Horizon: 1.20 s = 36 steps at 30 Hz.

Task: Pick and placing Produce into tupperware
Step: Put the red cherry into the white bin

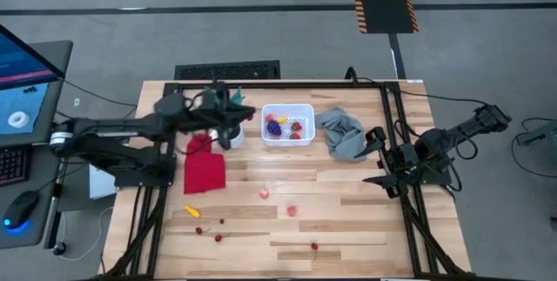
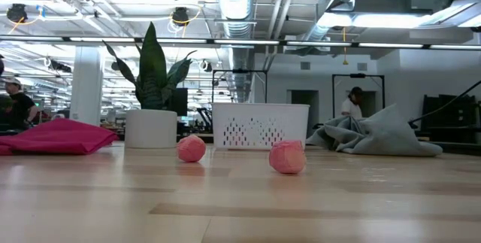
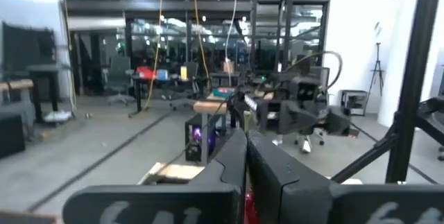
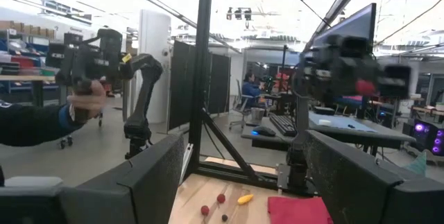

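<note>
My left gripper has the small red piece. It will let go of it in the white tupperware (image 1: pixel 287 127), between the purple grape bunch and the red strawberries.
The white tupperware (image 1: pixel 287 124) stands at the table's far middle and holds a purple grape bunch, a yellow piece and red strawberries. Loose produce lies nearer: two pink balls (image 1: pixel 264 194) (image 2: pixel 287 157), a yellow piece (image 1: pixel 191 211) and dark cherries (image 1: pixel 218 237). My left gripper (image 1: pixel 246 112) (image 3: pixel 246 154) hangs blurred above the plant pot, just left of the tupperware, shut on a small red piece of produce (image 4: pixel 364 85). My right gripper (image 1: pixel 376 155) (image 4: pixel 239 182) waits open at the table's right edge. My left gripper pinches the small red piece between its two fingers. Only a red sliver (image 3: pixel 248 207) shows between them in its own wrist view. The fingers lie about level, pointing toward the table's right. The piece is lifted clear of the table.
A white pot with a green plant (image 1: pixel 231 133) (image 2: pixel 150 129) stands under my left gripper. A red cloth (image 1: pixel 204 166) lies near it, and a grey cloth (image 1: pixel 341 133) lies right of the tupperware. A black frame edges the table. People show in the room beyond.
</note>
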Each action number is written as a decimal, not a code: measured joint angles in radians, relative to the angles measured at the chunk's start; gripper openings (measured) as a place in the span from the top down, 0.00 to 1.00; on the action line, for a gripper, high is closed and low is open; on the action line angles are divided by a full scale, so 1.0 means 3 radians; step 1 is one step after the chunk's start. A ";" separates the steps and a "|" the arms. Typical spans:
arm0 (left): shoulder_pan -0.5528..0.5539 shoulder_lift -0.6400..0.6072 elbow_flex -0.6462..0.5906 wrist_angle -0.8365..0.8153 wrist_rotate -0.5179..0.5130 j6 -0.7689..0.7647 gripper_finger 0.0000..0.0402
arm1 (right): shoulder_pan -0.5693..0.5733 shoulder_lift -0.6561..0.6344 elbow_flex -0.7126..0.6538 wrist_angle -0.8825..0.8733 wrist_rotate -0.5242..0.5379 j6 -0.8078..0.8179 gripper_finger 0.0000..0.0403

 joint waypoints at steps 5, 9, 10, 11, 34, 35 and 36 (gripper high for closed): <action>0.0378 0.0462 0.0000 0.0307 0.0366 -0.0317 1.00 | -0.0001 0.0000 0.0000 -0.0004 0.0000 0.0000 0.21; 0.0569 0.0848 0.0003 0.0474 0.0552 -0.0550 1.00 | 0.0000 0.0000 0.0000 -0.0016 0.0000 0.0000 0.21; 0.0600 0.0941 0.0003 0.0515 0.0557 -0.0630 1.00 | 0.0000 0.0000 0.0000 -0.0018 0.0000 0.0000 0.21; 0.0623 0.1023 0.0006 0.0536 0.0556 -0.0691 1.00 | -0.0001 0.0000 0.0000 -0.0022 0.0000 0.0000 0.21; 0.0571 0.2540 0.1197 -0.0825 0.0125 -0.0788 1.00 | -0.0004 0.0151 0.0000 0.0077 0.0015 0.0001 0.21; 0.0570 0.2588 0.1249 -0.0908 0.0111 -0.0784 1.00 | -0.0005 0.0150 0.0000 0.0079 0.0015 0.0002 0.21; 0.0571 0.2640 0.1301 -0.0984 0.0099 -0.0785 1.00 | -0.0006 0.0150 0.0000 0.0084 0.0019 0.0002 0.21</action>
